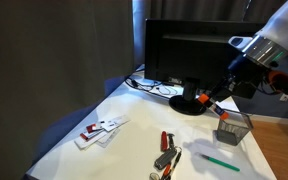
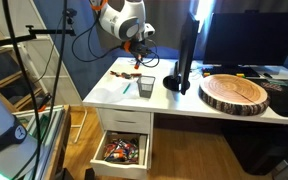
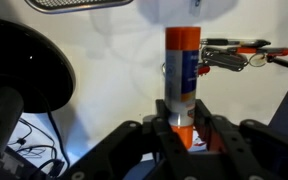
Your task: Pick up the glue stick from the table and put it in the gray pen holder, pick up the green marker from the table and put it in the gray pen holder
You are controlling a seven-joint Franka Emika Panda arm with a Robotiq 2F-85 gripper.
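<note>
My gripper is going to release the glue stick inside the gray mesh pen holder [image 1: 234, 127], between the green marker and the black monitor. The glue stick is now in the air off to the side of the holder, so it's too early to let go.
My gripper [image 3: 184, 128] is shut on the glue stick [image 3: 182, 62], an orange tube with a blue and white label that stands out from the jaws. In an exterior view the gripper [image 1: 214, 101] holds it [image 1: 205, 99] in the air, above and a little to the left of the gray pen holder [image 1: 231, 128]. The green marker [image 1: 221, 160] lies flat on the white table [image 1: 134, 140] in front of the holder. In an exterior view the gripper [image 2: 136, 52] hangs above the holder [image 2: 145, 86].
A red-and-black tool [image 1: 165, 174] lies on the table and also shows in the wrist view [image 3: 239, 55]. A black monitor with a round stand [image 1: 189, 100] is behind the holder. White cards [image 1: 102, 129] lie at the left. A drawer [image 2: 122, 150] stands open.
</note>
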